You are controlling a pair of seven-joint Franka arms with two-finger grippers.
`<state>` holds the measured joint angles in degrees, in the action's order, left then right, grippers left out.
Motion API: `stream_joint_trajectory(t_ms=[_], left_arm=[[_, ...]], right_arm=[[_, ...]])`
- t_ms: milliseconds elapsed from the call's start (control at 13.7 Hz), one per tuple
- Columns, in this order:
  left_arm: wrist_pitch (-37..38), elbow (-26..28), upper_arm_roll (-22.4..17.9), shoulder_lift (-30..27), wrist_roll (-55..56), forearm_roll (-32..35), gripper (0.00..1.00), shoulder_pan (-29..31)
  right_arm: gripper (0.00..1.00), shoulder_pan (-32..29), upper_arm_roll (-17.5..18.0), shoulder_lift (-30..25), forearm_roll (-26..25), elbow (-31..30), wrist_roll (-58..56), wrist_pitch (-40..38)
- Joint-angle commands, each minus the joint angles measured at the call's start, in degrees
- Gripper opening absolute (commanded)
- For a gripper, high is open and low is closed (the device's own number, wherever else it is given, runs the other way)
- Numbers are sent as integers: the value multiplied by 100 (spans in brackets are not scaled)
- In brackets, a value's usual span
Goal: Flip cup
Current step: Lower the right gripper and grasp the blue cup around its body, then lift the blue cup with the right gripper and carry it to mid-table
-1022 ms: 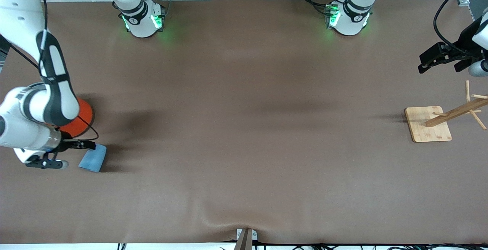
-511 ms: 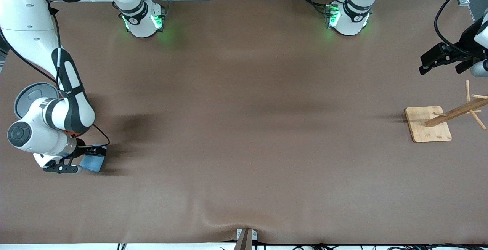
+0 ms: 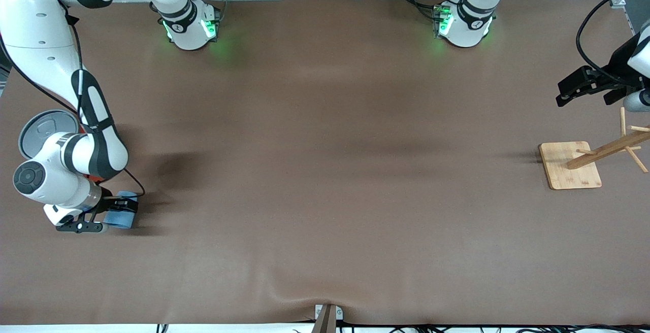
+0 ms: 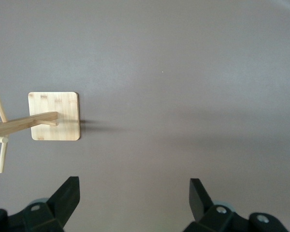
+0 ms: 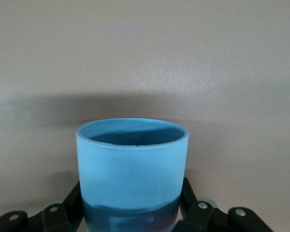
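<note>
Next, I release the light-blue cup with my right gripper on the bare brown cloth at the middle of the table [image 3: 325,172].
The light-blue cup [image 3: 122,219] is near the right arm's end of the table, nearer the front camera than the orange can. My right gripper [image 3: 118,213] is shut on it. In the right wrist view the cup [image 5: 132,159] sits between the two black fingers [image 5: 73,200], which press its sides low on the body, and its dark-blue open mouth points away from the wrist. My left gripper [image 3: 571,87] is open and empty, waiting over bare table beside the wooden rack; its fingertips [image 4: 67,191] stand wide apart.
The orange can's grey lid [image 3: 40,132] shows beside the right forearm, which hides most of the can. A wooden peg rack on a square base [image 3: 570,165] stands at the left arm's end and shows in the left wrist view [image 4: 54,116]. Brown cloth covers the table.
The right arm swung round and its gripper went from beside the cup to around it. The cup now looks shorter and sits slightly closer to the right wrist. The left gripper barely moved.
</note>
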<state>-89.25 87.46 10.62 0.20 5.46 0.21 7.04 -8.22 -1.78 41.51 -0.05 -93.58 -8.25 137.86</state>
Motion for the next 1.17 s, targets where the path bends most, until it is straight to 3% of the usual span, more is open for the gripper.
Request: stream_joint_trajectory(t_ms=[0,365,584,730,1096], left_arm=[[-84,-45,36,-11,-18,76,100,34],[-101,-54,36,-37,-106,76,100,25],[-101,-45,36,-37,-115,76,100,34],[-101,-36,28,-55,-106,76,100,25],[-93,-36,36,-81,-124,76,100,25]], right_arm=[[53,92,55,-282,-48,86,-255,-503],[54,382,195,-1162,-4,95,-2500,-1130],[55,479,800,-1365,-13,244,-4514,-1121],[55,741,1108,-1357,-56,297,-4905,-1095],[55,2874,1118,-1129,-547,305,-4836,-815]])
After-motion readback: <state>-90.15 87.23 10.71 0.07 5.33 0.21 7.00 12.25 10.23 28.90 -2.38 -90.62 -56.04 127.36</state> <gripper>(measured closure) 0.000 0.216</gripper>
